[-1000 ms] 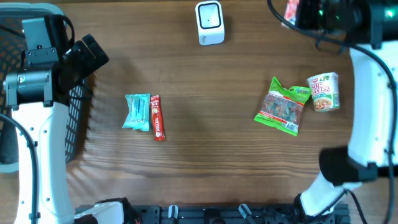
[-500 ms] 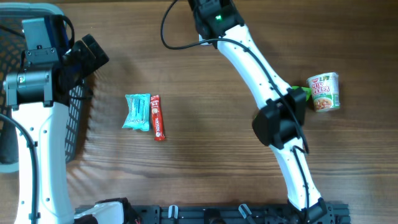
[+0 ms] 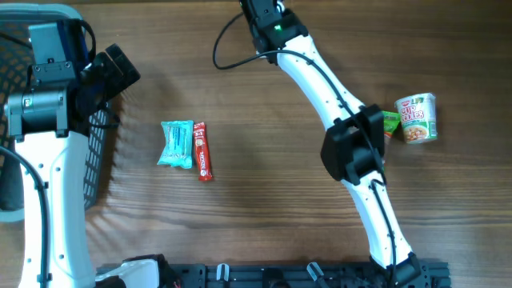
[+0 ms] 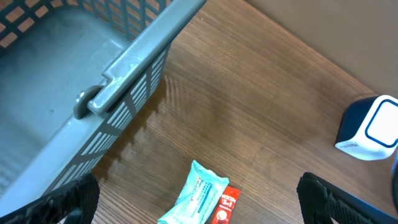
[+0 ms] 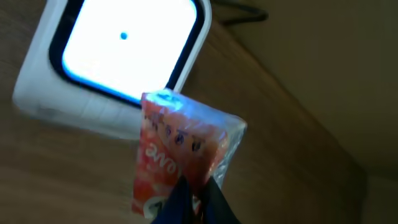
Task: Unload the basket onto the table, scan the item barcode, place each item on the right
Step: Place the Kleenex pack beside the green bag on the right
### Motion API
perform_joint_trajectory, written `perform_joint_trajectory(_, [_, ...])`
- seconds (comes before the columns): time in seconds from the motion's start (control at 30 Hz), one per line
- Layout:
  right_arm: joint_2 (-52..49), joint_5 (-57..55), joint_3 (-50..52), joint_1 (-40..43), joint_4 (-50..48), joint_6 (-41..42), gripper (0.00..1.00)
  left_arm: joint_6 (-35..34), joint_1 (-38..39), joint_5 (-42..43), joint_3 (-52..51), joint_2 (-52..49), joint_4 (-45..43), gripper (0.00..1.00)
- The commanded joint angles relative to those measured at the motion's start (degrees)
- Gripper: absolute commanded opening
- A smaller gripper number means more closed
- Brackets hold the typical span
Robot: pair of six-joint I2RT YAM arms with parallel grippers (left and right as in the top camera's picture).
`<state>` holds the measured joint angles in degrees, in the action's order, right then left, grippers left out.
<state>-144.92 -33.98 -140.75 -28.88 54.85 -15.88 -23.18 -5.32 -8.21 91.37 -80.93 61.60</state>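
Next, I release the red-orange tissue pack from my right gripper on the table (image 3: 398,149) against the green bag, near the cup of noodles.
My right gripper (image 5: 196,202) is shut on the lower edge of a red-orange tissue packet (image 5: 177,152) in clear wrap. The packet hangs right in front of the lit window of the white barcode scanner (image 5: 118,56). From overhead, the right arm reaches across to the table's far middle, and its wrist (image 3: 262,16) covers both scanner and packet. The left wrist view shows the scanner (image 4: 372,127) at the right edge. My left gripper (image 3: 112,72) stands open beside the basket with nothing between its fingers (image 4: 68,202).
A grey basket (image 3: 98,152) stands at the left edge. A teal wipes pack (image 3: 176,144) and a red sachet (image 3: 203,150) lie side by side left of centre. A cup of noodles (image 3: 418,118) and a partly covered green bag (image 3: 390,122) sit at the right.
The right arm has swung from the far right corner over to the scanner with the packet, then settled with a slight shift. It now covers most of the green bag. The left arm is still.
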Motion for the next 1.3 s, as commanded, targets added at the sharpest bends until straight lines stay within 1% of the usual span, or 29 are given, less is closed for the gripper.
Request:
perform_joint_trajectory(0.0, [15.4, 11.3, -0.6, 0.0, 6.8, 9.9, 0.04, 0.5, -0.4, 0.1, 0.5, 0.5, -0.1, 1.00])
perform_joint_trajectory(0.07, [23.3, 18.0, -0.6, 0.2, 17.2, 17.1, 0.04, 0.5, -0.4, 0.1, 0.5, 0.5, -0.1, 1.00])
perform_joint_trajectory(0.1, [26.7, 21.6, -0.6, 0.7, 24.2, 19.5, 0.04, 0.5, -0.4, 0.1, 0.5, 0.5, -0.1, 1.00])
perform_joint_trajectory(0.17, [29.2, 24.3, -0.6, 1.5, 31.7, 20.7, 0.04, 0.5, -0.4, 0.1, 0.5, 0.5, -0.1, 1.00])
perform_joint_trajectory(0.23, [30.7, 26.5, -0.6, 2.6, 36.7, 20.8, 0.04, 0.5, -0.4, 0.1, 0.5, 0.5, -0.1, 1.00])
perform_joint_trajectory(0.3, [33.0, 31.0, 0.0, 3.3, 37.3, 21.0, 0.04, 0.5, -0.4, 0.1, 0.5, 0.5, -0.1, 1.00])
perform_joint_trajectory(0.43, [42.2, 30.8, 5.2, 3.4, 37.3, 24.2, 0.04, 0.5, -0.4, 0.1, 0.5, 0.5, -0.1, 1.00])
perform_joint_trajectory(0.5, [48.3, 25.2, 12.5, 3.5, 37.3, 27.5, 0.04, 0.5, -0.4, 0.1, 0.5, 0.5, -0.1, 1.00])
perform_joint_trajectory(0.57, [53.0, 15.9, 20.8, 3.8, 37.3, 35.0, 0.04, 0.5, -0.4, 0.1, 0.5, 0.5, -0.1, 1.00])
perform_joint_trajectory(0.6, [55.5, 11.6, 26.7, 4.3, 37.3, 39.1, 0.04, 0.5, -0.4, 0.1, 0.5, 0.5, -0.1, 1.00])
perform_joint_trajectory(0.63, [57.1, 9.6, 31.6, 5.1, 37.2, 41.7, 0.04, 0.5, -0.4, 0.1, 0.5, 0.5, -0.1, 1.00])
perform_joint_trajectory(0.7, [58.6, 8.0, 41.7, 7.5, 34.5, 43.0, 0.04, 0.5, -0.4, 0.0, 0.5, 0.5, -0.1, 1.00])
perform_joint_trajectory(0.73, [58.5, 7.9, 47.9, 9.6, 30.9, 43.0, 0.04, 0.5, -0.4, 0.1, 0.5, 0.5, -0.1, 1.00])
perform_joint_trajectory(0.83, [58.4, 8.6, 60.9, 15.2, 19.5, 42.9, 0.04, 0.5, -0.4, 0.0, 0.5, 0.5, -0.1, 1.00])
perform_joint_trajectory(0.9, [58.4, 8.9, 66.9, 18.9, 12.9, 42.3, 0.04, 0.5, -0.4, 0.1, 0.5, 0.5, -0.1, 1.00])
perform_joint_trajectory(0.97, [58.2, 14.8, 72.2, 22.5, 4.4, 35.3, 0.04, 0.5, -0.4, 0.1, 0.5, 0.5, -0.1, 1.00])
perform_joint_trajectory(1.03, [57.9, 18.1, 76.6, 24.9, -2.3, 33.9, 0.04, 0.5, -0.4, 0.1, 0.5, 0.5, -0.1, 1.00])
perform_joint_trajectory(1.07, [57.9, 18.1, 78.7, 25.4, -4.9, 33.6, 0.09, 0.5, -0.4, 0.1, 0.5, 0.5, -0.1, 1.00])
perform_joint_trajectory(1.1, [57.9, 18.1, 79.9, 25.6, -6.4, 32.1, 0.36, 0.5, -0.4, 0.0, 0.5, 0.5, -0.1, 1.00])
perform_joint_trajectory(1.13, [57.9, 18.0, 80.9, 25.5, -7.7, 30.3, 0.67, 0.5, -0.4, 0.1, 0.5, 0.5, -0.1, 1.00])
perform_joint_trajectory(1.2, [57.9, 18.0, 80.9, 25.5, -8.3, 29.7, 0.80, 0.5, -0.4, 0.0, 0.5, 0.5, -0.1, 1.00])
perform_joint_trajectory(1.27, [58.0, 18.6, 78.7, 25.5, -7.3, 29.6, 0.81, 0.5, -0.4, 0.1, 0.5, 0.5, -0.1, 1.00])
